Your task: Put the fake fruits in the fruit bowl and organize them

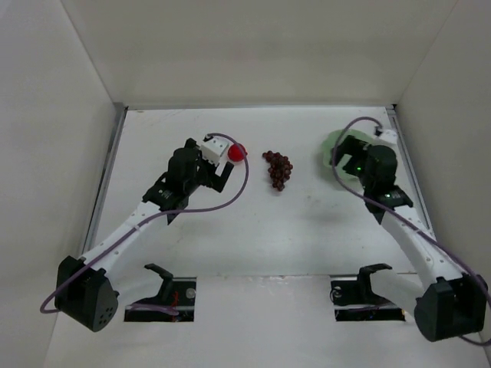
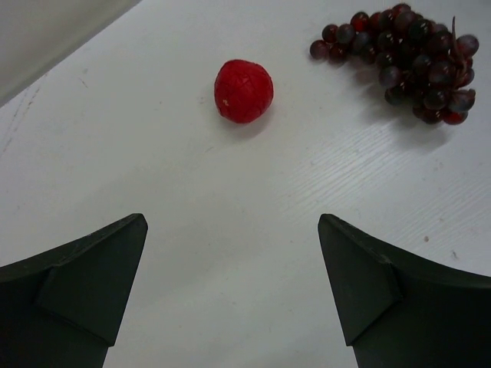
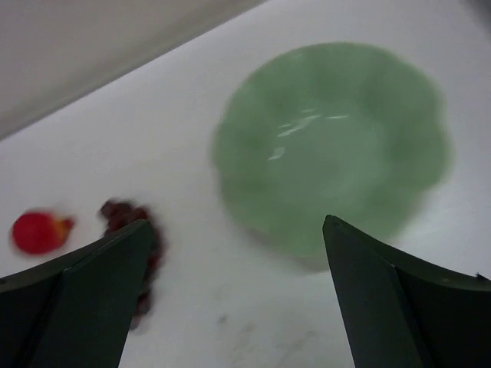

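My left gripper will next close its fingers around the middle of the red round fruit (image 1: 237, 152) (image 2: 244, 91), the one that is lying near the dark grape bunch.
The red round fruit (image 1: 237, 152) lies on the white table just ahead of my left gripper (image 1: 223, 171). In the left wrist view the fruit (image 2: 243, 91) sits beyond my open, empty gripper (image 2: 232, 230). The dark grape bunch (image 1: 278, 169) lies mid-table and shows at the upper right of the left wrist view (image 2: 410, 57). The mint-green scalloped bowl (image 1: 332, 142) stands at the far right, partly hidden by my right arm. In the right wrist view the bowl (image 3: 330, 142) is empty, ahead of my open right gripper (image 3: 236, 230); grapes (image 3: 126, 218) and the red fruit (image 3: 34, 231) lie to the left.
White walls enclose the table (image 1: 253, 230) on the left, back and right. Two black stands (image 1: 165, 280) (image 1: 368, 280) sit near the front edge by the arm bases.
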Robot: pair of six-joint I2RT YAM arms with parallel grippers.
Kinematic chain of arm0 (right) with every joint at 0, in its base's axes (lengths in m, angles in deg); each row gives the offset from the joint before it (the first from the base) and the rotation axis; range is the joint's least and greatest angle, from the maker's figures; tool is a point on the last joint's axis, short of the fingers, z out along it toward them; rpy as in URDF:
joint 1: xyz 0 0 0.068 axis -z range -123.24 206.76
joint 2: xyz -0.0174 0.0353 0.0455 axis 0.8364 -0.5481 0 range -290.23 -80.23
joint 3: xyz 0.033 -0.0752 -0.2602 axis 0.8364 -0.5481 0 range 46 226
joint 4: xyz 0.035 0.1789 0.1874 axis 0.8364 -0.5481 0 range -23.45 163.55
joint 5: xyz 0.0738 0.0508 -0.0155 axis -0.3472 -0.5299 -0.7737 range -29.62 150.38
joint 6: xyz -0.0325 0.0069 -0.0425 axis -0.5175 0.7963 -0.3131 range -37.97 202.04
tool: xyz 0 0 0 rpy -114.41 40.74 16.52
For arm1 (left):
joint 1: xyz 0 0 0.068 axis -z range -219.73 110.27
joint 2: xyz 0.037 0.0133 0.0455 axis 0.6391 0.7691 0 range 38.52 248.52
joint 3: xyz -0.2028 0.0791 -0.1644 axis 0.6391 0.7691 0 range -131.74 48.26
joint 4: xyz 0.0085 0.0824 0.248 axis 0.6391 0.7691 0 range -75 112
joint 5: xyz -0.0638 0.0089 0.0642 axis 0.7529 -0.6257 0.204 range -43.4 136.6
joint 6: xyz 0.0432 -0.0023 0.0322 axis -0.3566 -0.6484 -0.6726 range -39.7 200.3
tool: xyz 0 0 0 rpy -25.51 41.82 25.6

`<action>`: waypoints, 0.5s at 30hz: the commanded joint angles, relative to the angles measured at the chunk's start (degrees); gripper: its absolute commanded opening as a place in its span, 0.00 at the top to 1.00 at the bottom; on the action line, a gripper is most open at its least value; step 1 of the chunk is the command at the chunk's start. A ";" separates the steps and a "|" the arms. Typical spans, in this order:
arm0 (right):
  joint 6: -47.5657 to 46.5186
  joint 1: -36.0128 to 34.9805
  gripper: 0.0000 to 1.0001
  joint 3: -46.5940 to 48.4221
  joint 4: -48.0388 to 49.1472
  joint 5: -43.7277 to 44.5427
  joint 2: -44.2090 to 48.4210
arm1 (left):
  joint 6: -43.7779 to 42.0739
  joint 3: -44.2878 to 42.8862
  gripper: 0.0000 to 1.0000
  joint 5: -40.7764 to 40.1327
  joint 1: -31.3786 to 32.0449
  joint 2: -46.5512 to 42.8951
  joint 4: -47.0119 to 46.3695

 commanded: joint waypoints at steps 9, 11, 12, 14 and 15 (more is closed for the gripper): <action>-3.01 -27.37 0.00 19.12 10.08 -5.43 -31.62 | 8.25 7.18 0.00 -0.74 -9.83 -4.81 -7.40; -1.95 -27.37 0.00 22.54 8.86 -6.04 -36.90 | 8.42 8.15 0.00 -1.01 -12.20 -6.30 -7.05; -2.38 -27.37 0.00 24.13 7.98 -6.57 -39.19 | 8.51 8.67 0.00 -1.01 -13.35 -7.01 -6.96; -3.44 -27.46 0.00 26.86 5.87 -7.19 -42.97 | 8.51 9.47 0.00 -1.01 -15.20 -8.06 -6.87; -3.61 -27.81 0.00 28.35 4.29 -7.36 -44.99 | 8.60 9.82 0.00 -1.01 -16.07 -8.50 -6.87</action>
